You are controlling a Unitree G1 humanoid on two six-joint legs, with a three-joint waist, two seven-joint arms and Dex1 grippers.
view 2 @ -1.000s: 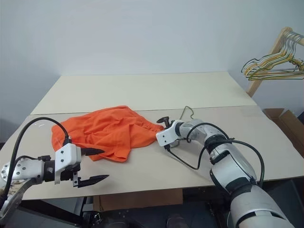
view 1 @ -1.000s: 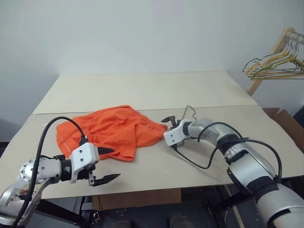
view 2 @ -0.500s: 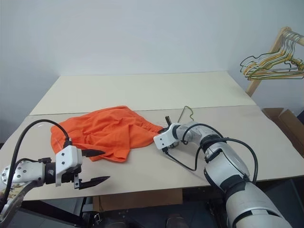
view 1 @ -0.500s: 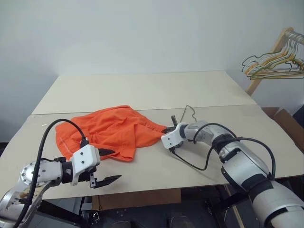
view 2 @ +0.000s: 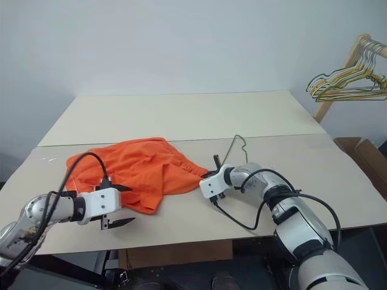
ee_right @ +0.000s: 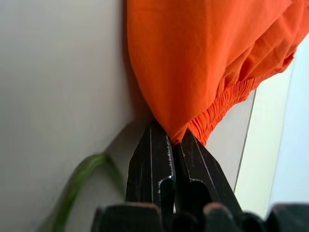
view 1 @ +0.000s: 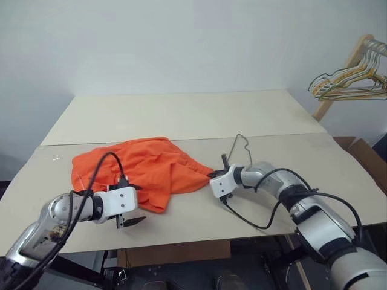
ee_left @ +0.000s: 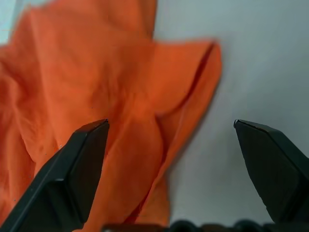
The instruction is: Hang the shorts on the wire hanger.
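Observation:
The near leg of the shorts is folded and bunched up. My left gripper will take the leg's loose corner (view 1: 158, 208) and pull it flat while my right gripper holds the waistband.
The orange shorts (view 1: 142, 172) lie crumpled on the near table, left of centre. My right gripper (view 1: 216, 176) is shut on their right edge beside the gathered waistband, and the right wrist view shows both fingers (ee_right: 149, 164) pinching orange fabric (ee_right: 207, 58). The wire hanger (view 1: 237, 145) lies flat just behind that gripper with its hook pointing away; a greenish piece of its wire (ee_right: 77, 188) shows beside the fingers. My left gripper (view 1: 130, 204) is open at the shorts' near edge, its fingers (ee_left: 72, 174) spread wide over a folded corner of the cloth (ee_left: 96, 96).
A wooden rack with bunched coloured wire hangers (view 1: 347, 84) stands at the far right, with a cardboard box (view 1: 363, 154) below it. A second table board (view 1: 181, 115) adjoins behind. My right arm's black cable (view 1: 254, 220) loops over the near table.
My right gripper has shut on the shorts' right edge and drawn back slightly. My left gripper has rolled, dropped and moved forward to the shorts' near edge, still open.

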